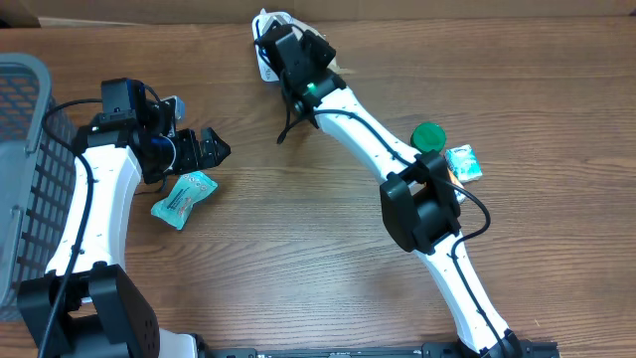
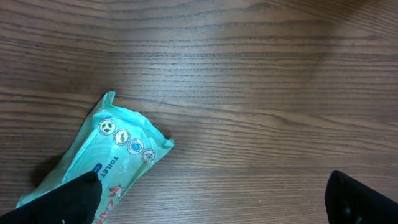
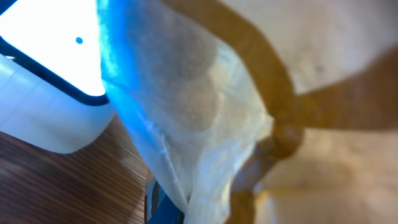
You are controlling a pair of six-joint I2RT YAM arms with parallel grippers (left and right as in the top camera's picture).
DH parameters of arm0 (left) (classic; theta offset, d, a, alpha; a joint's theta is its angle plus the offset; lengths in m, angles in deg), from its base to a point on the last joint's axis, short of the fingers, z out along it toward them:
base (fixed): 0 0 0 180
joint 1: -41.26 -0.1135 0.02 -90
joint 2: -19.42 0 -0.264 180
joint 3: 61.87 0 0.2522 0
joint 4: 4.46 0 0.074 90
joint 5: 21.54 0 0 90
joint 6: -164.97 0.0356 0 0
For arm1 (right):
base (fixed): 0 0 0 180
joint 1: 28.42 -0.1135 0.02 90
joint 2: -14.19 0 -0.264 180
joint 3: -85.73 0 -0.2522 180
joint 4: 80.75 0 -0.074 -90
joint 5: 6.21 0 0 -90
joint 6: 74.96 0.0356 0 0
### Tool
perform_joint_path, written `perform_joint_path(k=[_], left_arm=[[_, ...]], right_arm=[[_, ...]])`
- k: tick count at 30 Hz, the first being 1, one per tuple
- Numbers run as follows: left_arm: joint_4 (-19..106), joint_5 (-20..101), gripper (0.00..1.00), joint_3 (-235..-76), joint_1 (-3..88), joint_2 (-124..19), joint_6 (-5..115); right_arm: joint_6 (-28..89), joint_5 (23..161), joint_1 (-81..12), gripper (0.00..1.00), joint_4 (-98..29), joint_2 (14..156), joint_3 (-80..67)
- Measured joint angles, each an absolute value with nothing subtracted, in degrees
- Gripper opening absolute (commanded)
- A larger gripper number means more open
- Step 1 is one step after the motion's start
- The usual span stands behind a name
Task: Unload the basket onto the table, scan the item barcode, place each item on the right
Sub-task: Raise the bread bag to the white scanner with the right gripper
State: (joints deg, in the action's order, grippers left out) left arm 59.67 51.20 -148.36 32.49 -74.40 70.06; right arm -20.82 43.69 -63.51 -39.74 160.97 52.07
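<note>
The robot's right gripper will release the white crinkled pouch over the near edge of the small teal packet (image 1: 481, 191) by the green round lid.
My right gripper (image 1: 278, 40) reaches to the table's far edge, shut on a pale, crinkled packet (image 3: 193, 118) that fills the right wrist view and hides the fingers. Beside the packet is the white scanner (image 3: 43, 93), its window glowing bright; it also shows as a white scanner (image 1: 266, 28) in the overhead view. No barcode can be made out. A teal wipes packet (image 1: 184, 196) lies flat at the left. My left gripper (image 1: 214, 149) hovers just above it, open, with nothing between its fingers. One left fingertip (image 2: 68, 202) overlaps the teal packet (image 2: 112, 155).
A grey mesh basket (image 1: 25, 159) stands at the left edge. By the right arm's elbow lie a green round lid (image 1: 428, 135) and a small teal packet (image 1: 464, 162). Bare wood lies between the arms.
</note>
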Motion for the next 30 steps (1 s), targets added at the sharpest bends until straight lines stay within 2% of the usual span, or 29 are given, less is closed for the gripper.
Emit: perform_joint_path(k=[13,30], left_arm=[[59.67,51.20,0.99,-148.36,32.49,-74.40,70.06],[59.67,51.20,1.00,-148.36,32.49,-74.40,70.06]], right_arm=[[-21.43,37.29,-64.19,0.04,-41.86,161.47,52.07],[-21.10,36.85,-66.02,0.04,-42.06,161.47,52.07]])
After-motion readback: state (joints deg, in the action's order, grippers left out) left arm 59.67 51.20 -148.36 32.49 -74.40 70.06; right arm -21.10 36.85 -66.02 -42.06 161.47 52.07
